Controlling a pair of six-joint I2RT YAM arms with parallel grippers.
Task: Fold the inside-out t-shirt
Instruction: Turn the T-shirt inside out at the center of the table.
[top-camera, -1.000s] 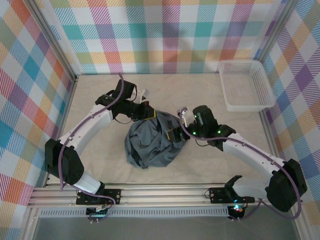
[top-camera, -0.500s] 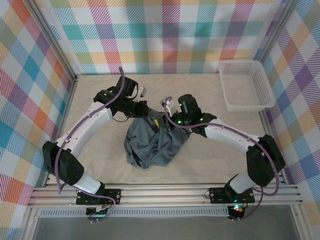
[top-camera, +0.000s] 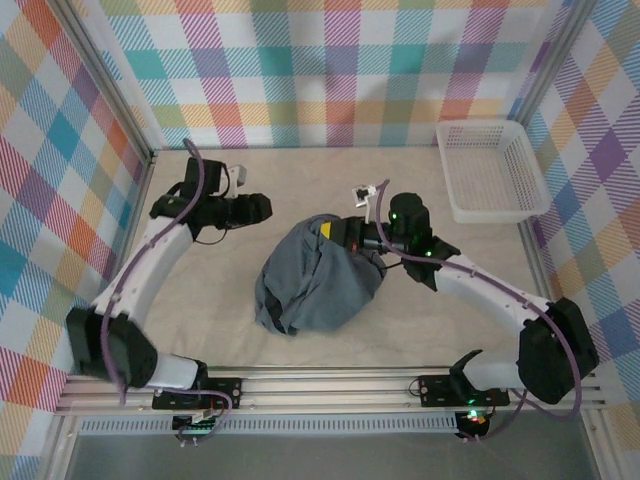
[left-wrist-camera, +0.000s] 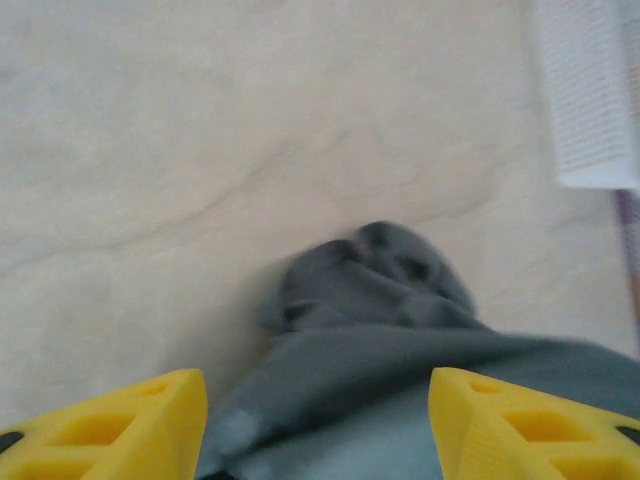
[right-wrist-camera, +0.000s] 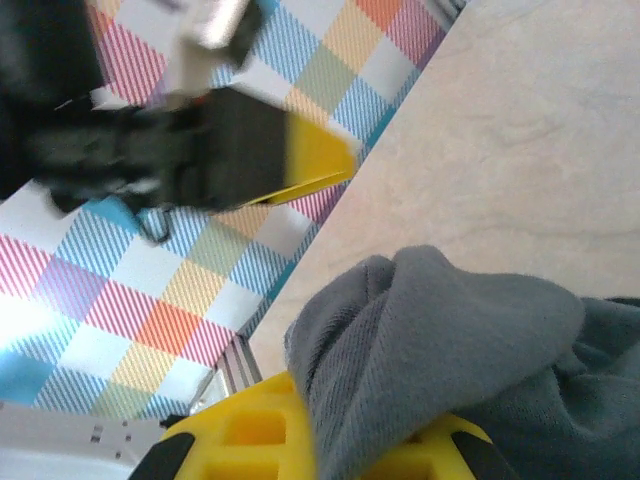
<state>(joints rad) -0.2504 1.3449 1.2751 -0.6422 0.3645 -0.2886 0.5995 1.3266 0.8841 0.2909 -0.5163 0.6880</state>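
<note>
I should grab the heap's upper edge (top-camera: 316, 222) with my left gripper beside my right gripper's grip before folding, since only my right gripper holds the bunched t-shirt heap.
The slate blue-grey t-shirt (top-camera: 318, 280) lies bunched in a rounded heap at the middle of the table. My right gripper (top-camera: 335, 231) is at the heap's upper edge, shut on a fold of the cloth. In the right wrist view the grey fold (right-wrist-camera: 440, 330) is pinched between the yellow fingers (right-wrist-camera: 250, 435). My left gripper (top-camera: 260, 207) hangs open to the left of the heap, apart from it. Its yellow fingertips (left-wrist-camera: 120, 425) stand wide apart in the left wrist view, with the shirt (left-wrist-camera: 380, 300) lying ahead of them and nothing held.
A white mesh basket (top-camera: 492, 172) stands at the back right corner, and its edge (left-wrist-camera: 590, 100) shows in the left wrist view. Plaid walls (top-camera: 330, 70) close in the table on three sides. The left gripper (right-wrist-camera: 240, 145) shows across from the right wrist camera.
The left gripper has let go of the shirt's top edge and drawn back to the left. The right gripper has shut on the cloth and risen, moving toward the back and slightly left.
</note>
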